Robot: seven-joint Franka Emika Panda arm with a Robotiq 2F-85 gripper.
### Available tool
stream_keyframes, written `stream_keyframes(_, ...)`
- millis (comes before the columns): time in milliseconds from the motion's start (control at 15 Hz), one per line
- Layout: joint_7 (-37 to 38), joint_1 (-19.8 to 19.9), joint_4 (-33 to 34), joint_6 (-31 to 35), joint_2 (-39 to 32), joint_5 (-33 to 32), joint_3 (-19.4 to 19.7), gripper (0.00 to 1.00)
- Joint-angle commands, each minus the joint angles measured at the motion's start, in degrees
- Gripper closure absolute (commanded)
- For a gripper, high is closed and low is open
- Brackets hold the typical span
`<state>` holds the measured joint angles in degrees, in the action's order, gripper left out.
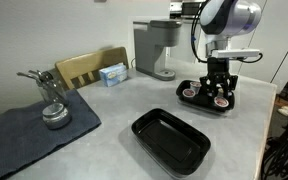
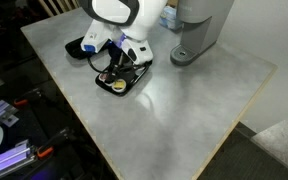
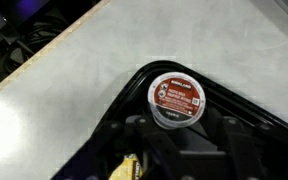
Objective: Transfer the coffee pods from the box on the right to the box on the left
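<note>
I should release the brown-red coffee pod from my gripper in the empty black tray's corner (image 1: pixel 196 142) that is farthest away from the dark cloth.
A black tray (image 1: pixel 197 106) at the far right holds several coffee pods, one with a red-brown lid (image 1: pixel 191 91). In the wrist view that kind of pod (image 3: pixel 175 98) sits in a corner of the tray (image 3: pixel 134 85), and a yellow pod (image 3: pixel 130 168) shows at the bottom edge. My gripper (image 1: pixel 220 90) is lowered into this tray, also seen from above in an exterior view (image 2: pixel 119 72). In the wrist view its fingers (image 3: pixel 181 138) are shut on the red-brown pod, holding it. An empty black tray (image 1: pixel 170 138) lies nearer the front.
A grey coffee machine (image 1: pixel 154 50) stands behind the trays, also in an exterior view (image 2: pixel 198 30). A blue box (image 1: pixel 112 73) and a wooden chair back (image 1: pixel 84 68) are beside it. A dark cloth (image 1: pixel 24 130) with a metal object (image 1: pixel 52 108) covers the left.
</note>
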<state>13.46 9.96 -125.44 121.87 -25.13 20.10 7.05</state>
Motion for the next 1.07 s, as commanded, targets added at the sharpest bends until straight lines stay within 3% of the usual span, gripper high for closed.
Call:
stream_keyframes(0, -2.16, 0.78, -0.13, 0.8, -0.49, 1.76, -0.15, 0.74)
stream_keyframes(1000, 0.81, -3.93, -0.34, 0.4, 11.11, -5.14, -0.33, 0.74)
